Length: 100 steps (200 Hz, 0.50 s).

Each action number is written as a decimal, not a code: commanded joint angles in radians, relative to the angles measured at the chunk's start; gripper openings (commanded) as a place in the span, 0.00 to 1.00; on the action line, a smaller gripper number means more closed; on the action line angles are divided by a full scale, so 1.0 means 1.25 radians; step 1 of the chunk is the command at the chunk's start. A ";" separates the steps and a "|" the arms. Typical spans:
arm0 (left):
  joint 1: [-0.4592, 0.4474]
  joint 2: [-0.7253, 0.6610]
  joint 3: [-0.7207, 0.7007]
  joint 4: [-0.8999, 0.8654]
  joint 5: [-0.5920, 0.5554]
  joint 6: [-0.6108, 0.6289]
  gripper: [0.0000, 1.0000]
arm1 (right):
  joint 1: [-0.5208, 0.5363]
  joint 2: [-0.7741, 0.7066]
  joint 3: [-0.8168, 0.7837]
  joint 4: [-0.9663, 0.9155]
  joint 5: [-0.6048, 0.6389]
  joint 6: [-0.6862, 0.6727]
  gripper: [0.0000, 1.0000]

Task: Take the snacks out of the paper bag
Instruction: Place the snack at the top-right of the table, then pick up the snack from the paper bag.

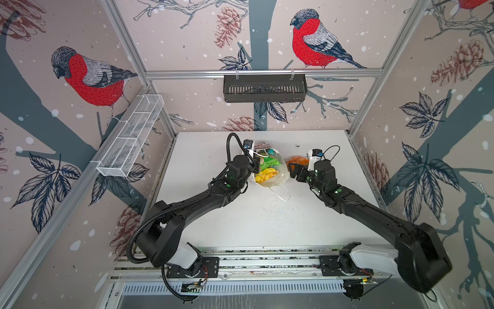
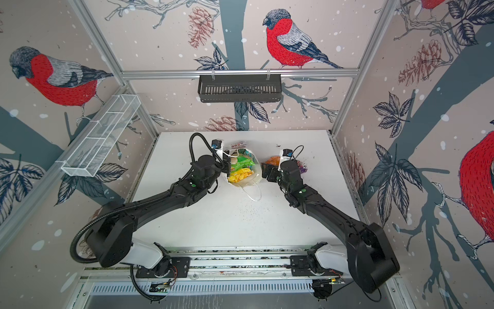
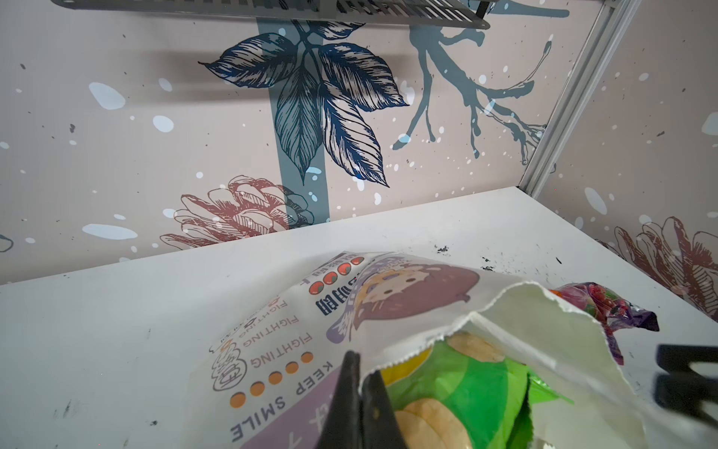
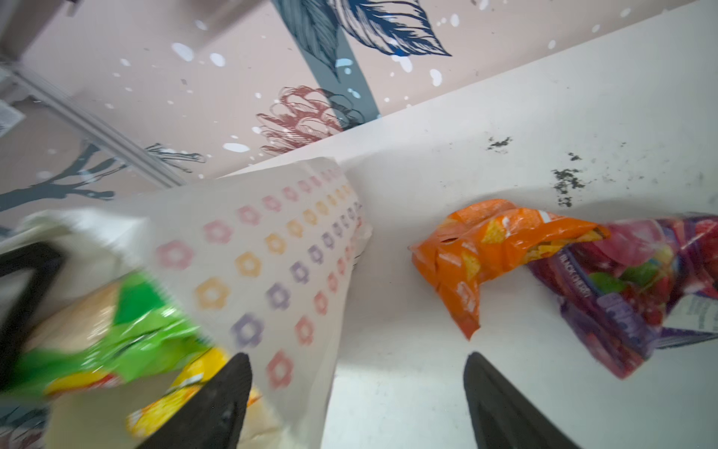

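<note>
Next, my right gripper reaches into the paper bag and closes on the near edge (image 1: 269,166) (image 4: 145,364) of the green chip bag, beside the yellow packet.
The white paper bag (image 1: 284,173) lies on the table with its mouth open toward the front. My left gripper (image 3: 361,369) is shut on the bag's left rim (image 3: 408,353). Inside lie a green chip bag (image 1: 271,163) and a yellow packet (image 1: 264,176), with a teal one further in. My right gripper (image 4: 357,361) stands open just right of the bag's flower-patterned side (image 4: 272,252), holding nothing. An orange packet (image 4: 497,248) and a purple packet (image 4: 629,295) lie on the table beyond it, outside the bag.
A black basket (image 1: 264,88) hangs on the back wall and a white wire basket (image 1: 131,136) on the left wall. The bag's loop handle (image 1: 280,191) trails on the table toward the front. Dark crumbs (image 4: 567,182) speckle the white tabletop.
</note>
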 commanded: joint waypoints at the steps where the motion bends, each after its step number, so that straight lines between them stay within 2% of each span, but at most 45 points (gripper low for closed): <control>1: -0.003 0.019 0.020 -0.064 0.025 -0.017 0.00 | 0.030 -0.059 -0.039 0.072 -0.009 0.004 0.86; 43: -0.003 0.027 0.026 -0.054 0.058 -0.032 0.00 | 0.079 -0.111 -0.090 0.139 -0.044 0.038 0.84; 100: -0.004 -0.002 0.010 -0.063 0.094 -0.045 0.00 | 0.116 -0.048 -0.088 0.245 -0.103 0.060 0.83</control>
